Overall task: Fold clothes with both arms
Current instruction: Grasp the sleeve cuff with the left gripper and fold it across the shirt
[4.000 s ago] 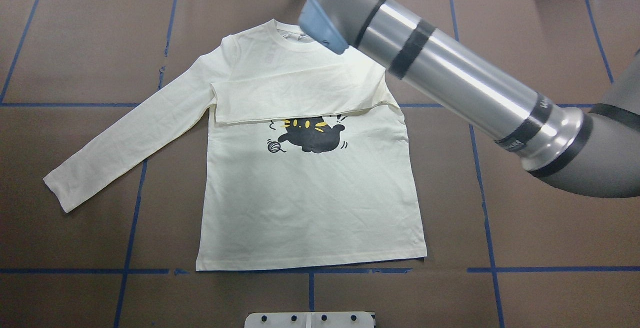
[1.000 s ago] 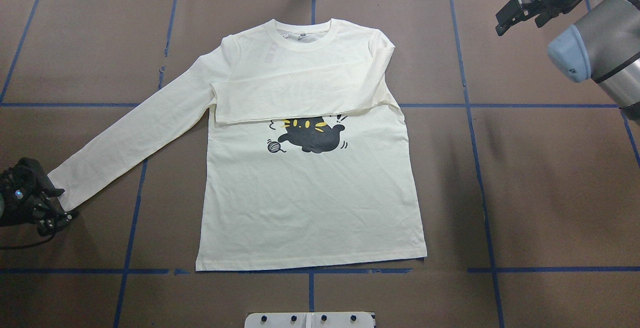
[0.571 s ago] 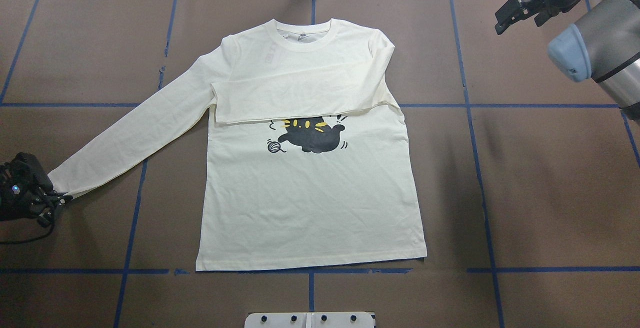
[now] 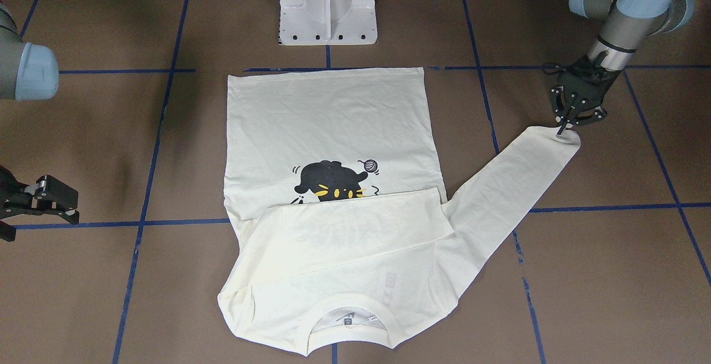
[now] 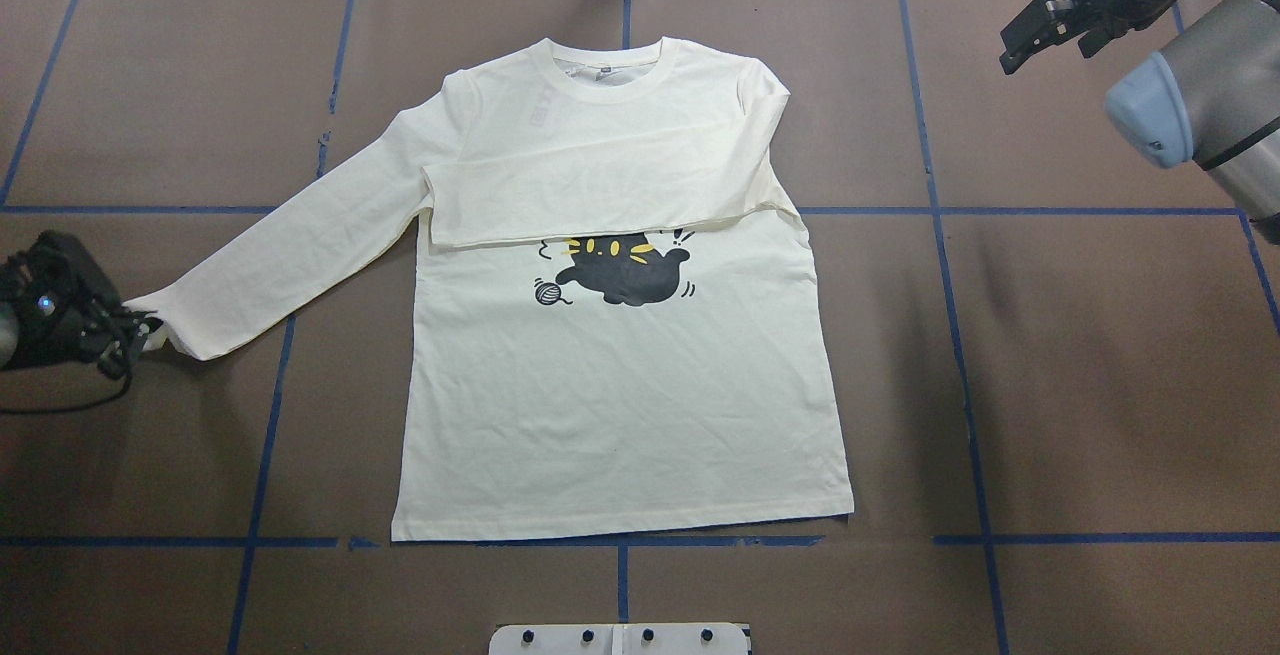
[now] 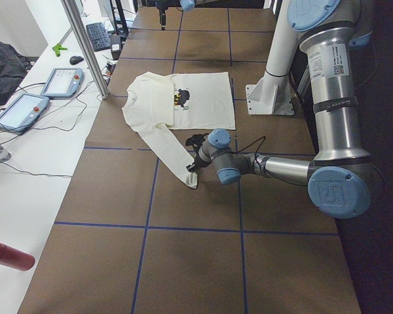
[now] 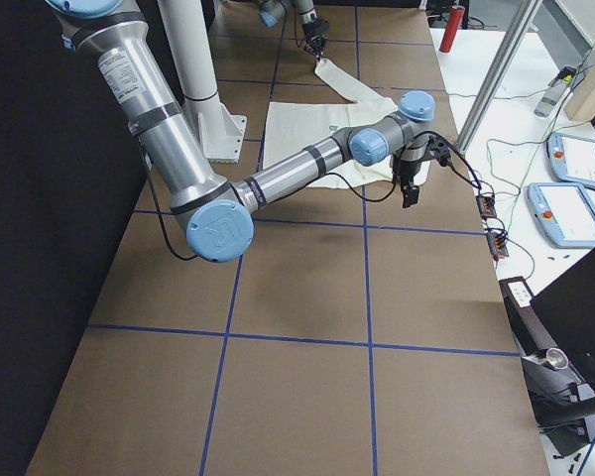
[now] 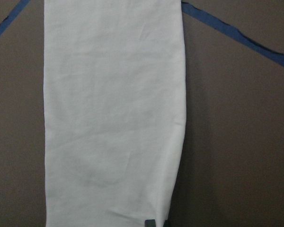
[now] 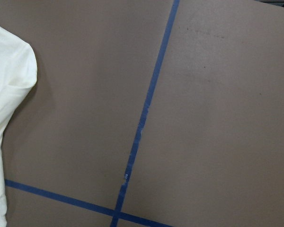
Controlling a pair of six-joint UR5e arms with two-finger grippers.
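Next, my left gripper releases the stretched-out sleeve's cuff on the folded sleeve's shoulder end (image 4: 290, 210), beside the cat print.
The cream-white shirt (image 5: 620, 405) lies flat on the brown table with the cat print (image 5: 620, 275) facing up. One sleeve is folded across its chest (image 5: 600, 185). The other sleeve (image 5: 300, 245) stretches out to the left. My left gripper (image 5: 135, 327) is shut on that sleeve's cuff (image 4: 564, 137), at the table's left side. The left wrist view shows the sleeve (image 8: 113, 118) running away from the fingers. My right gripper (image 5: 1025, 30) hovers open and empty at the far right, away from the shirt; it also shows in the front view (image 4: 69, 203).
The white pedestal base (image 4: 328, 3) stands at the near edge, just past the shirt's hem. Blue tape lines (image 5: 965, 385) grid the brown table. Off the far edge are tablets (image 6: 62, 82), a metal post (image 6: 85, 46) and cables.
The left gripper came in, shut on the cuff and carried it toward the far side, bending the sleeve's end. The right arm pulled back from over the collar to the far right.
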